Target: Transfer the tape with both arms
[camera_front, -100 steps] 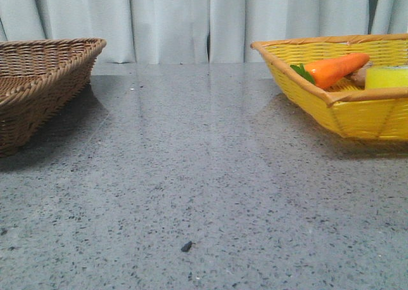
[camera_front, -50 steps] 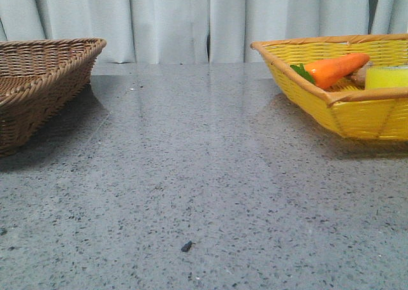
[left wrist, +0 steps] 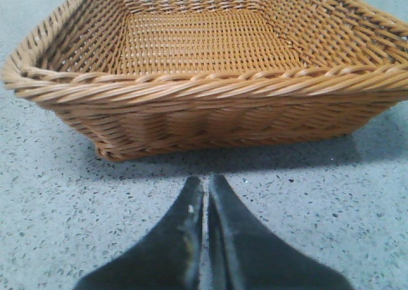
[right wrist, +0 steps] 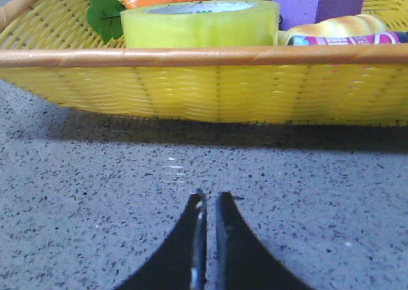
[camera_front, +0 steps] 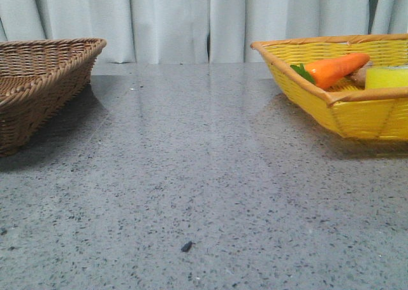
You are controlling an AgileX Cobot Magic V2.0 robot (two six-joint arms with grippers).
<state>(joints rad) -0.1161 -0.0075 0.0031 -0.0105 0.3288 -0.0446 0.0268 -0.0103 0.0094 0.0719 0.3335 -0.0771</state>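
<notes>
Next, my right gripper grips the side of the yellow tape roll (camera_front: pixel 371 76) (right wrist: pixel 132 23) that faces the brown basket, with one finger in the hole of the roll.
The yellow tape roll (right wrist: pixel 201 23) lies flat in the yellow wicker basket (right wrist: pixel 204 89), behind its near rim; its edge also shows in the front view (camera_front: pixel 386 77) at the far right. My right gripper (right wrist: pixel 210 197) is shut and empty, low over the table, a short way in front of that basket. My left gripper (left wrist: pixel 206 183) is shut and empty, just in front of the empty brown wicker basket (left wrist: pixel 204 92). Neither gripper shows in the front view.
An orange toy carrot (camera_front: pixel 335 69) with green leaves lies in the yellow basket (camera_front: pixel 344 111) beside the tape. A purple block (right wrist: pixel 319 0), a yellow object (right wrist: pixel 335 27) and a pink-labelled item (right wrist: pixel 347 39) are also in it. The brown basket (camera_front: pixel 38 89) stands at the left.
</notes>
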